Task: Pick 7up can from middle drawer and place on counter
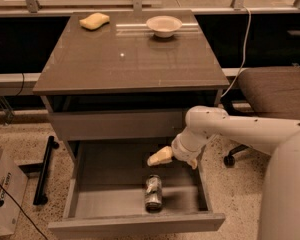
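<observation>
I should close my gripper on the back half of the 7up can (pixel 153 184), so that the end nearest the front of the drawer stays free.
The 7up can (pixel 153 192) lies on its side on the floor of the open middle drawer (pixel 107 181), near the front and right of centre. My gripper (pixel 160 156) is at the end of the white arm that reaches in from the right. It hangs over the back half of the drawer, just above and behind the can, and is apart from it. It holds nothing that I can see. The counter (pixel 130 56) is the glossy grey-brown top above the drawers.
A white bowl (pixel 163 25) and a yellow sponge (pixel 94 21) sit at the back of the counter. A brown office chair (pixel 275 91) stands to the right of the cabinet. A cardboard box (pixel 2 194) and a black stand leg (pixel 44 171) are on the floor at left.
</observation>
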You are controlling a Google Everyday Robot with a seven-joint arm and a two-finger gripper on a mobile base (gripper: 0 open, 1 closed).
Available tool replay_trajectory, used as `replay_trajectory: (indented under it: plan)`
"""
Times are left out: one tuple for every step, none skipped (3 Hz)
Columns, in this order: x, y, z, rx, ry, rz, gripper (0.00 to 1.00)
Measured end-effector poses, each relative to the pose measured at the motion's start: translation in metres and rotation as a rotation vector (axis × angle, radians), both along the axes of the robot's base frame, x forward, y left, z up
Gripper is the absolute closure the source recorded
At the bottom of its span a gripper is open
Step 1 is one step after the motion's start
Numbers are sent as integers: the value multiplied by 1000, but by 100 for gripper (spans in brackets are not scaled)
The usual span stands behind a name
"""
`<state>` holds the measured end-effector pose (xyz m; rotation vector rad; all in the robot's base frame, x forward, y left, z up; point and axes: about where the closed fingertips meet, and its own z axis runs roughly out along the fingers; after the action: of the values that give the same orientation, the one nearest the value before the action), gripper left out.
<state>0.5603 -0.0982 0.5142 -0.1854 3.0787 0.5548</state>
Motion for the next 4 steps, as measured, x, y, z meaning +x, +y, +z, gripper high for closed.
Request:
replay_trajectory:
  plan:
    - [3,17,-43,7,76,-65,0]
    - [-2,32,-85,-23,153,-102,0]
    - [-13,47,-126,-49,236,-138,0]
    - [-19,56,-142,-64,266,-151,0]
